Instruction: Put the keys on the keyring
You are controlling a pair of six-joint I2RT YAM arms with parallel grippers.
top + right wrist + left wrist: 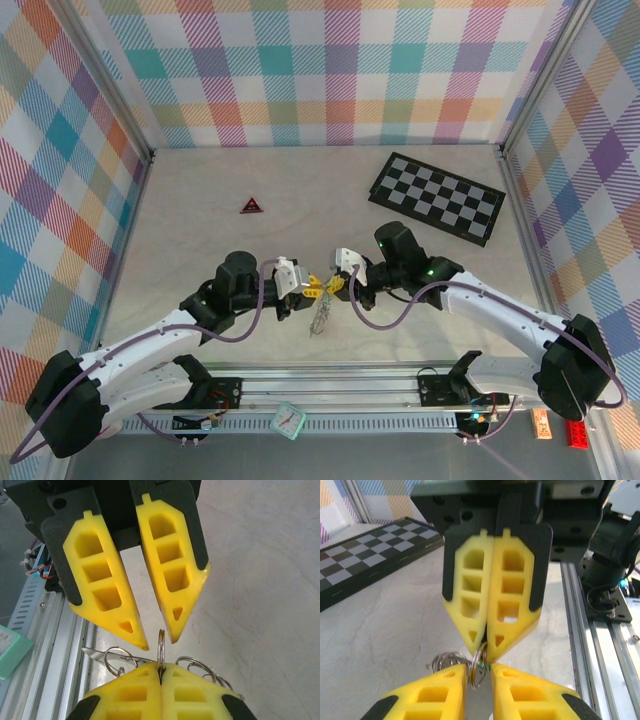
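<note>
My right gripper is busy on the lower edge of the keyring. So next my left gripper pinches the upright edge (161, 637) first, before my right gripper takes hold lower down.
My two grippers meet tip to tip above the table's near middle. My right gripper (336, 284) (161, 668) is shut on the edge of a thin silvery keyring (161, 642) (479, 669), which stands upright out of its yellow fingertips. My left gripper (311, 289) (480, 674) is open, its yellow tips a little apart on either side of that ring without pinching it. Smaller metal rings (192, 664) and a flat silvery key (97, 653) hang off it. From above, the keys (322, 316) dangle below the grippers.
A folded chequered board (435, 195) lies at the back right. A small red-and-black triangle (250, 206) sits at the back left. The aluminium rail (330, 385) with the arm bases runs along the near edge, a teal object (288, 421) on it.
</note>
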